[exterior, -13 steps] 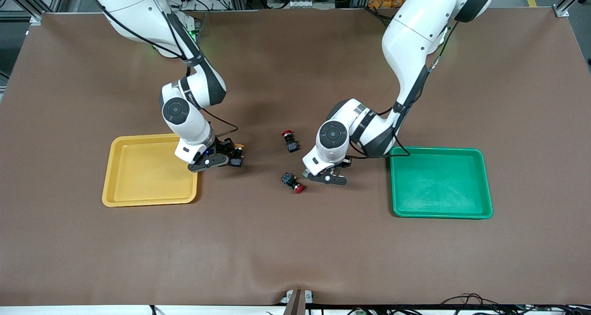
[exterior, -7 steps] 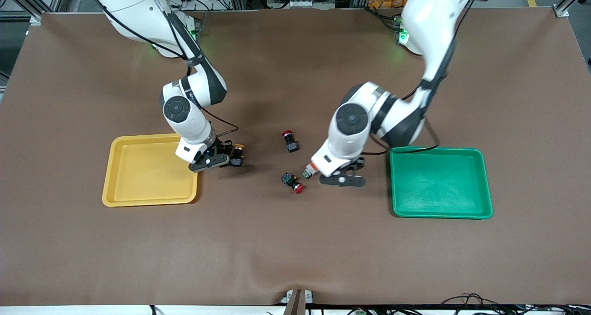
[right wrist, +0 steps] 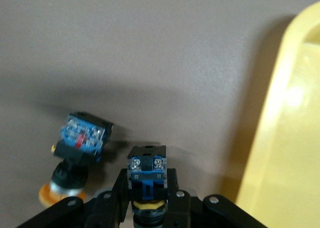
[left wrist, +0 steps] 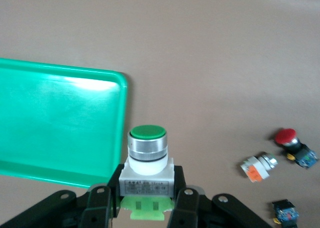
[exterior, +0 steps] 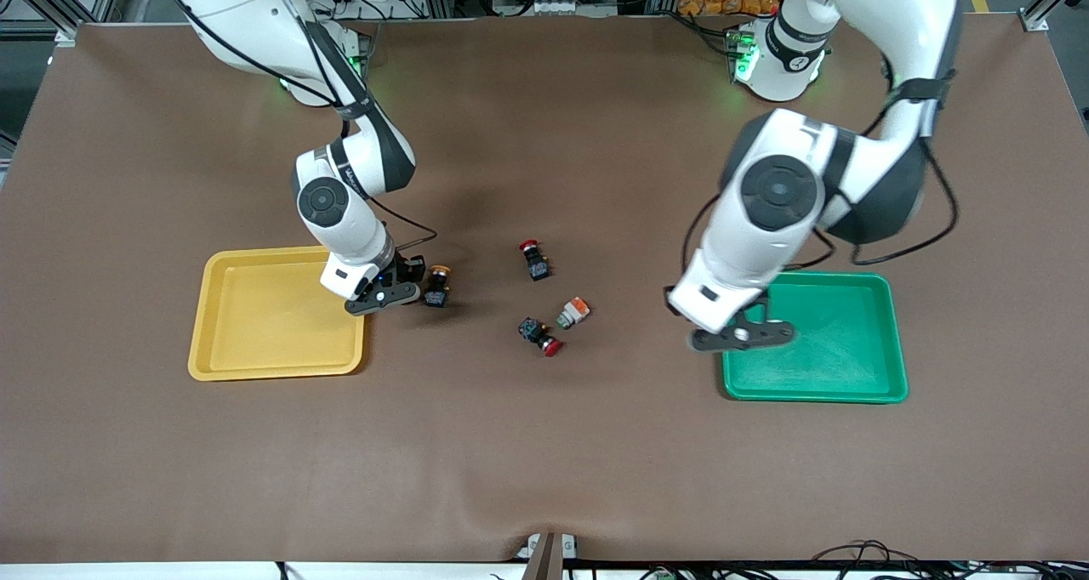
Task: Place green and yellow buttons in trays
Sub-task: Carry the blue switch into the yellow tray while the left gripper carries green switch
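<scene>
My right gripper is going to release the yellow-capped button inside the yellow tray point(exterior: 319, 314), close to the tray's edge that faces the middle of the table.
My left gripper point(exterior: 738, 335) is shut on the whitish-grey button with a green cap point(left wrist: 147, 160) and holds it over the edge of the green tray point(exterior: 851, 376) that faces the table's middle; the tray also shows in the left wrist view point(left wrist: 55, 123). My right gripper point(exterior: 383, 295) is shut on a black-bodied yellow-capped button point(right wrist: 147, 175), low beside the yellow tray point(exterior: 255, 350). A second yellow-orange-capped button point(exterior: 437, 284) lies on the cloth next to it and shows in the right wrist view point(right wrist: 77, 148). A grey button with an orange base point(exterior: 574, 311) lies mid-table.
Two black buttons with red caps lie mid-table, one point(exterior: 533, 259) farther from the front camera, one point(exterior: 539, 335) nearer, beside the grey orange-based button. Brown cloth point(exterior: 544, 461) covers the table. Both trays hold nothing.
My left arm has risen and swung from beside the red-capped button toward the green tray with the green button, uncovering the grey orange-based button. My right gripper has barely moved.
</scene>
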### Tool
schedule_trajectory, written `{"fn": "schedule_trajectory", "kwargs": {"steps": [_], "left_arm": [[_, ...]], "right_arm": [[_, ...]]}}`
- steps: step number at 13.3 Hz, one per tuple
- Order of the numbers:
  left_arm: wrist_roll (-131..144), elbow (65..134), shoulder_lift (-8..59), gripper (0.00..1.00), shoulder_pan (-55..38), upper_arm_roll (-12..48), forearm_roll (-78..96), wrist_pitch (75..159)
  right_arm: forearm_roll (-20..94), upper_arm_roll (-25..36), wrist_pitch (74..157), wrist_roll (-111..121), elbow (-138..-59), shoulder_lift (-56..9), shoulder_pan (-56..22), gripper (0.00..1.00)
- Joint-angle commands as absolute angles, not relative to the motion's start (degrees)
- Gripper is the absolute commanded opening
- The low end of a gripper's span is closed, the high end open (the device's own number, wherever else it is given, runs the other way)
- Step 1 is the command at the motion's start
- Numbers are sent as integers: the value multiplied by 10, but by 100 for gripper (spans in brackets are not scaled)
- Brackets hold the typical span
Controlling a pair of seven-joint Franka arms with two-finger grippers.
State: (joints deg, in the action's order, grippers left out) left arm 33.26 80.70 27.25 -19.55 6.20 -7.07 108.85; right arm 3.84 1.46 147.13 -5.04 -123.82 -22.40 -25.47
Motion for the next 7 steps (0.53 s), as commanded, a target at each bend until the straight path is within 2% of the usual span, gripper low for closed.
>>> {"fn": "schedule_trajectory", "kwargs": {"steps": [1,7], "left_arm": [[339,805,269,0,-145,68,-83,1077],[272,840,274,0,-19,69,-80,1072]], "right_arm": [[31,15,1399,-37,-1243,-161,-236,0],[31,15,1384,164,-1244,-154,-112,0]]}}
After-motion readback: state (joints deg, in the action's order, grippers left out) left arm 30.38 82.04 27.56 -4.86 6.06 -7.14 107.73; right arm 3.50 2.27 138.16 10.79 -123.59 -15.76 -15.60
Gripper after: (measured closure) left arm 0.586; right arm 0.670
